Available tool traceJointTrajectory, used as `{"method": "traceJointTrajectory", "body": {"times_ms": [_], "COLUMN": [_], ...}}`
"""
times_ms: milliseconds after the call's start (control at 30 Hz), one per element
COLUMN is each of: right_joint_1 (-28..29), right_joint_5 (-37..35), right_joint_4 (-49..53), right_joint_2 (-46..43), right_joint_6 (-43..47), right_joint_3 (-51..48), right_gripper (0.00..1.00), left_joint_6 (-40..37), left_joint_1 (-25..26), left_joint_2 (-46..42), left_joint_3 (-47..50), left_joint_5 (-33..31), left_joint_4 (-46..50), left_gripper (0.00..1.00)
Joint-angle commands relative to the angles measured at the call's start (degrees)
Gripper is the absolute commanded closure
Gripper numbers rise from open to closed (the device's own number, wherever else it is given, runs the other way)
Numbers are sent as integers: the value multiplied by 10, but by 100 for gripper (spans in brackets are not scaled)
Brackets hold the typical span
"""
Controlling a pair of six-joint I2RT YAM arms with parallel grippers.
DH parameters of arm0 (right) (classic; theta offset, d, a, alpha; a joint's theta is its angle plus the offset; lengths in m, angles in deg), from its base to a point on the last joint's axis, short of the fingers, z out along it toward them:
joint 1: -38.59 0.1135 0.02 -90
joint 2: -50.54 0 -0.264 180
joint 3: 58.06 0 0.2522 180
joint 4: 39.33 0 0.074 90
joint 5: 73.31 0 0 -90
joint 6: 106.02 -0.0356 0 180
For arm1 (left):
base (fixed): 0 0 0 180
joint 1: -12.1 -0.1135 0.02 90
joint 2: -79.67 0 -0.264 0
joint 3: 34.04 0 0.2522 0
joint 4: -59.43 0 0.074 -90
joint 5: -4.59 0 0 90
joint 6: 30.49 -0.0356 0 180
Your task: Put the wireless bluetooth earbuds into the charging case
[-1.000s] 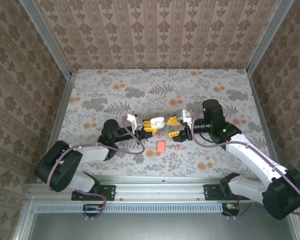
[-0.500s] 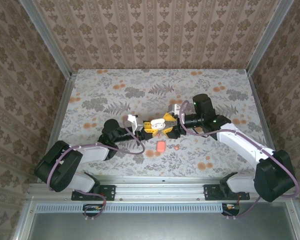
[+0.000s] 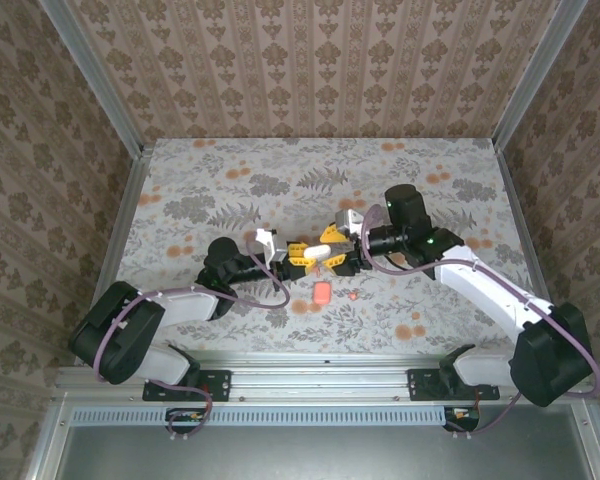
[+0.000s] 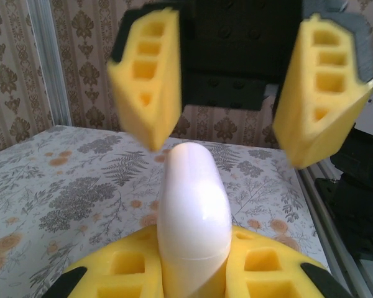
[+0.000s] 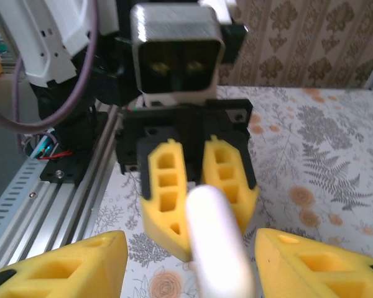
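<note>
Next, I let go of the white case with my left gripper on the floral table (image 3: 272, 267) under that gripper's own wrist, near the coral case.
A white, rounded charging case (image 4: 194, 211) with a seam line stands on end, and my left gripper (image 4: 194, 264) is shut on its lower part. In the top view the white case (image 3: 319, 252) is at the table's middle, held by the left gripper (image 3: 302, 254). My right gripper (image 3: 342, 247) faces it, and its yellow fingers (image 4: 146, 81) stand open on either side of the case's top with gaps. In the right wrist view the case (image 5: 221, 248) sits between the right gripper's (image 5: 193, 267) spread fingers. Two tiny coral earbuds (image 3: 353, 296) lie on the table.
A coral rounded case (image 3: 322, 292) lies on the floral table (image 3: 210, 180) just in front of the two grippers, with one coral earbud to its right. Patterned walls and metal rails (image 3: 130, 200) bound the table on three sides.
The right gripper has shifted slightly left from beside the white case and now straddles it. The left gripper has kept its hold and barely moved.
</note>
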Motion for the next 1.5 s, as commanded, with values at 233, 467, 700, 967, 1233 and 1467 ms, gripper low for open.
{"method": "traceJointTrajectory", "body": {"times_ms": [233,467,700,967,1233,1467], "right_joint_1": [-30,-43,-45,-42,2,30], "right_joint_5": [-17,-145,-211,-257,-261,-279], "right_joint_4": [-51,-45,72,186,200,207], "right_joint_2": [-55,-35,26,94,116,126], "right_joint_6": [-102,-273,-423,-592,-647,-669], "right_joint_3": [-43,-47,9,59,76,88], "right_gripper": [43,39,40,41,40,39], "left_joint_6": [57,160,239,296,300,294], "left_joint_1": [-8,-35,-80,-161,-179,-182], "left_joint_2": [-10,-23,-46,4,106,162], "left_joint_3": [-17,-60,-103,-143,-217,-263], "left_joint_5": [-55,-105,-152,-116,-52,-53], "left_joint_4": [36,278,540,668,738,803], "left_gripper": [93,94,94,91,88,84]}}
